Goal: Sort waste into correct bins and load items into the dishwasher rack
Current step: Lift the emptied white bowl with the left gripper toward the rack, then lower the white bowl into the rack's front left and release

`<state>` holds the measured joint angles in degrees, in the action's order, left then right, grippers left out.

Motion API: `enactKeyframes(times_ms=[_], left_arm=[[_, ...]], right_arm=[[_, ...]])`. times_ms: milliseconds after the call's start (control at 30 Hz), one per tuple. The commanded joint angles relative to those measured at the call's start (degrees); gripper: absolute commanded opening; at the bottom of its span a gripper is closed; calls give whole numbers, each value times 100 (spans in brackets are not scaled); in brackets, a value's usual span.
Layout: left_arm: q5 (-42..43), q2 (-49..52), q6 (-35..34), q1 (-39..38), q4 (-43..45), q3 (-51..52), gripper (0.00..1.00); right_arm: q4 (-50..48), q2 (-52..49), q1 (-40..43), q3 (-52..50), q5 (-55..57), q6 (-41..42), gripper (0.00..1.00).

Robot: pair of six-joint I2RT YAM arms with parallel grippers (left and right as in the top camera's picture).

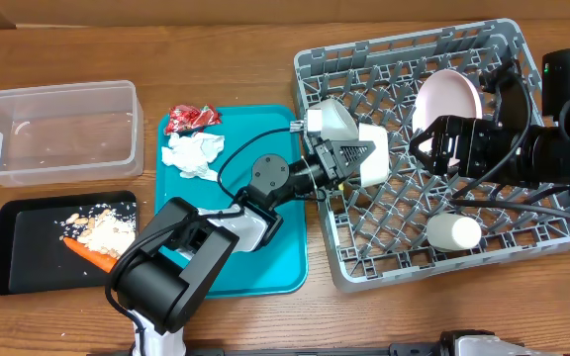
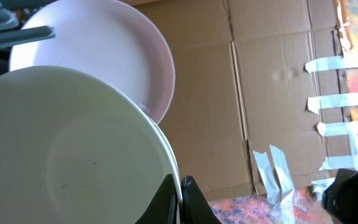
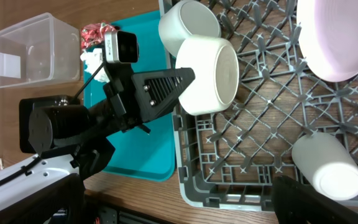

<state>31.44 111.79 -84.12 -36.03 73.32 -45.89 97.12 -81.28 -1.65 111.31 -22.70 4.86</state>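
Note:
I need to let go of the white bowl with my left gripper inside the rack's side [image 1: 345, 185] beside the teal tray, near the second bowl.
My left gripper [image 1: 356, 160] is shut on the rim of a white bowl [image 1: 372, 156], holding it on its side over the left part of the grey dishwasher rack [image 1: 336, 259]. The left wrist view shows the jaws [image 2: 180, 198] pinching the bowl's rim [image 2: 73, 149], with the pink plate [image 2: 123, 43] behind. A second white bowl [image 1: 331, 119], the upright pink plate [image 1: 448, 94] and a white cup [image 1: 453, 232] are in the rack. My right gripper [image 1: 426, 148] is open and empty over the rack's middle. The napkin [image 1: 192, 154] and red wrapper [image 1: 190, 119] lie on the teal tray [image 1: 275, 267]. Cutlery is out of view.
The clear tub [image 1: 52, 129] stands at the far left. The black tray [image 1: 18, 247] in front of it holds the carrot [image 1: 87, 255] and beige scraps [image 1: 107, 232]. The left arm stretches across the teal tray.

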Motion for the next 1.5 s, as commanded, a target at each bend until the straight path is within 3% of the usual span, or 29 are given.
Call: enactKeyframes(times_ms=[0, 133, 700, 767, 867, 1167, 1467], left_arm=[[-46, 72, -79, -9, 17, 232, 4], [-111, 70, -79, 9, 33, 450, 4], [101, 70, -155, 11, 317, 566, 22], [-103, 70, -164, 7, 304, 566, 19], [-225, 70, -286, -24, 356, 566, 4], [-610, 70, -1084, -205, 970, 564, 4], [-339, 70, -1172, -214, 968, 566, 4]], right_arm=[[-9, 48, -26, 28, -46, -11, 100], [-9, 48, -26, 28, -46, -11, 100], [-9, 48, -26, 28, -44, -11, 100], [-9, 48, -26, 28, -44, -11, 100], [-9, 48, -26, 28, -42, -13, 100], [-9, 48, -26, 28, -44, -11, 100], [-9, 48, -26, 28, 24, -13, 100]])
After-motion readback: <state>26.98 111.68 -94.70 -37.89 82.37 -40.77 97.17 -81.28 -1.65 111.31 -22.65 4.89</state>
